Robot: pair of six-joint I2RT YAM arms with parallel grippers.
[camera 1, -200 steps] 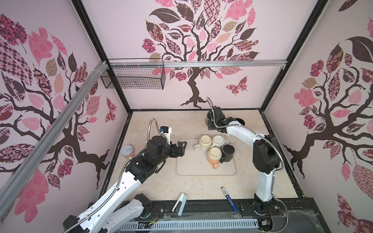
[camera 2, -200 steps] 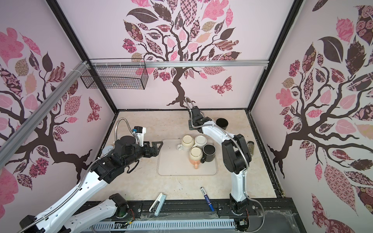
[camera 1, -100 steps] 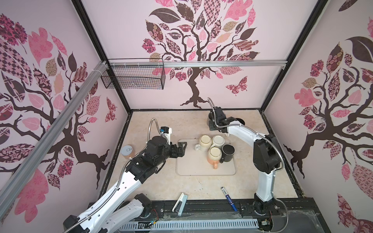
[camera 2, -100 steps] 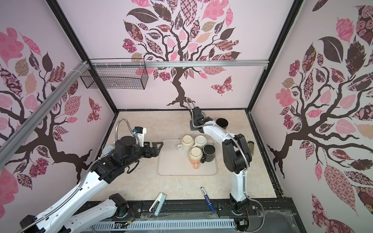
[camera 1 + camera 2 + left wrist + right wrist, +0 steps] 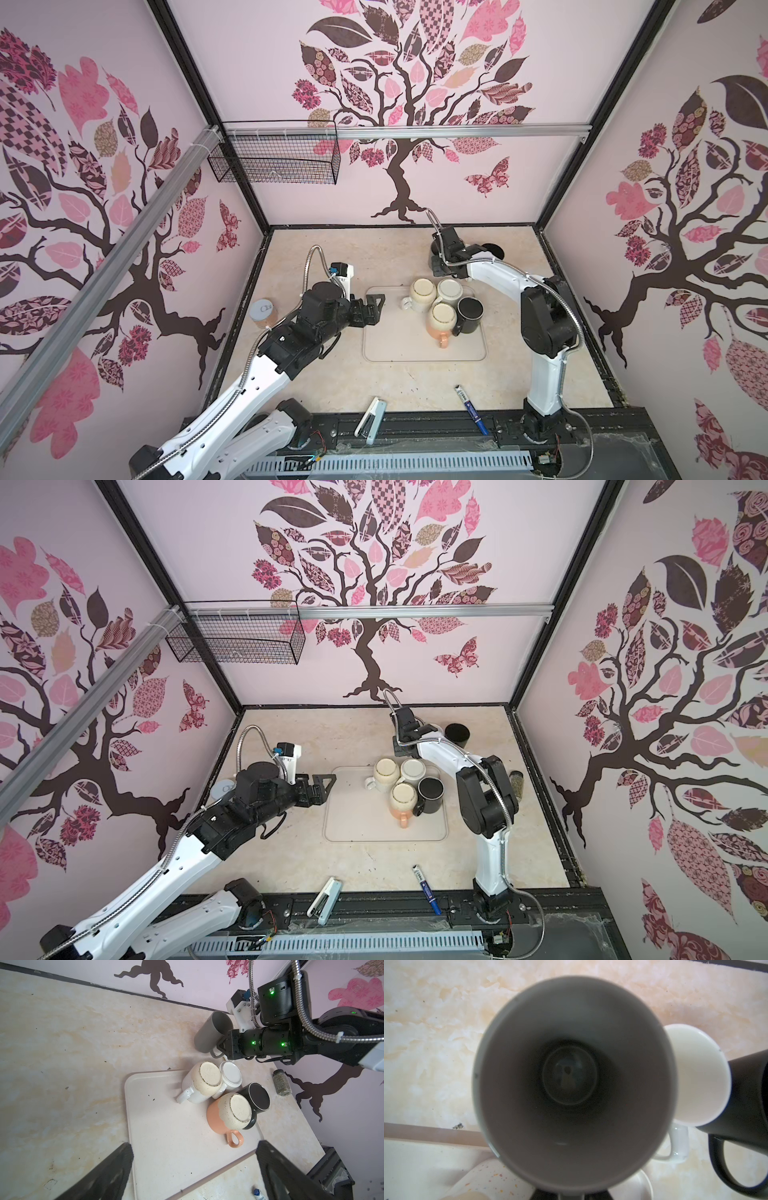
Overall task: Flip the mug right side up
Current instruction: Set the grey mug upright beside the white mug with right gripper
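Observation:
Next, my right gripper sets the grey mug free on the table (image 5: 437, 267) (image 5: 572, 1082) behind the tray, next to the upright white mug.
A grey mug (image 5: 213, 1031) is behind the tray, mouth upward and slightly tilted. My right gripper (image 5: 220, 1045) is shut on its handle side. Whether its base touches the table I cannot tell. In the right wrist view the grey mug's inside (image 5: 571, 1076) fills the picture and hides most of the right gripper (image 5: 574, 1195). In both top views the right gripper (image 5: 442, 268) (image 5: 402, 750) covers that mug. My left gripper (image 5: 374, 305) (image 5: 194, 1147) stands open over the tray's left edge, holding nothing.
On the beige tray (image 5: 395, 345) four mugs stand upside down: speckled cream (image 5: 422, 293), white (image 5: 449, 291), peach (image 5: 440, 320), black (image 5: 469, 313). A white mug (image 5: 699, 1076) and a black mug (image 5: 457, 733) stand upright at the back. Spice jar (image 5: 516, 781), lidded tin (image 5: 263, 311), stapler (image 5: 370, 417), blue marker (image 5: 469, 405).
The right wrist has shifted very slightly at the back of the table with the grey mug in its grip. The left arm has stayed where it was.

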